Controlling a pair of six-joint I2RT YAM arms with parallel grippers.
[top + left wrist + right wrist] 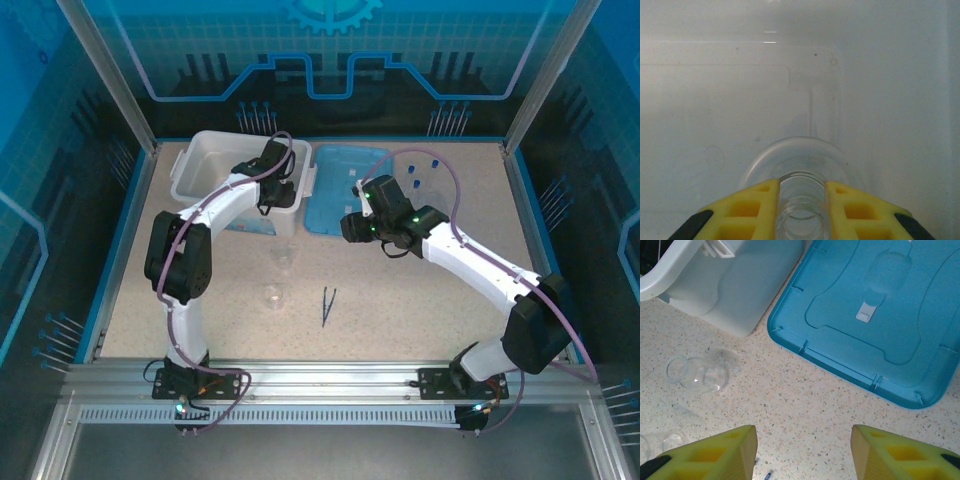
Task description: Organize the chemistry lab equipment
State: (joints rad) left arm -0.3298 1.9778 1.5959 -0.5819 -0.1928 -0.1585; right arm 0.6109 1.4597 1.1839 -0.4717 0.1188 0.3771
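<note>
Next, I let go of the clear glass flask with my left gripper on the white tub's bottom [279, 197] [805, 199], close to the side of the tub beside the light-blue lid.
My left gripper [272, 178] reaches down inside the white tub [205, 160]. In the left wrist view its yellow fingers [756, 205] are shut on the neck of a clear glass flask [801, 162], whose round body is near the tub floor. A second small clear glass vessel [283, 258] lies on its side on the table, and a third glass piece [272, 295] lies nearer me. Dark-blue tweezers [328, 305] lie at mid-table. Thin tubes with blue caps [420, 172] rest right of the lid. My right gripper [352, 226] hovers open [804, 440] over bare table, right of the tipped vessel [700, 374].
The flat light-blue lid [345, 190] lies beside the tub's right wall; its near edge [840, 365] is just ahead of my right fingers. The tub's outer wall [735, 285] stands at upper left in the right wrist view. Blue barriers border the speckled table.
</note>
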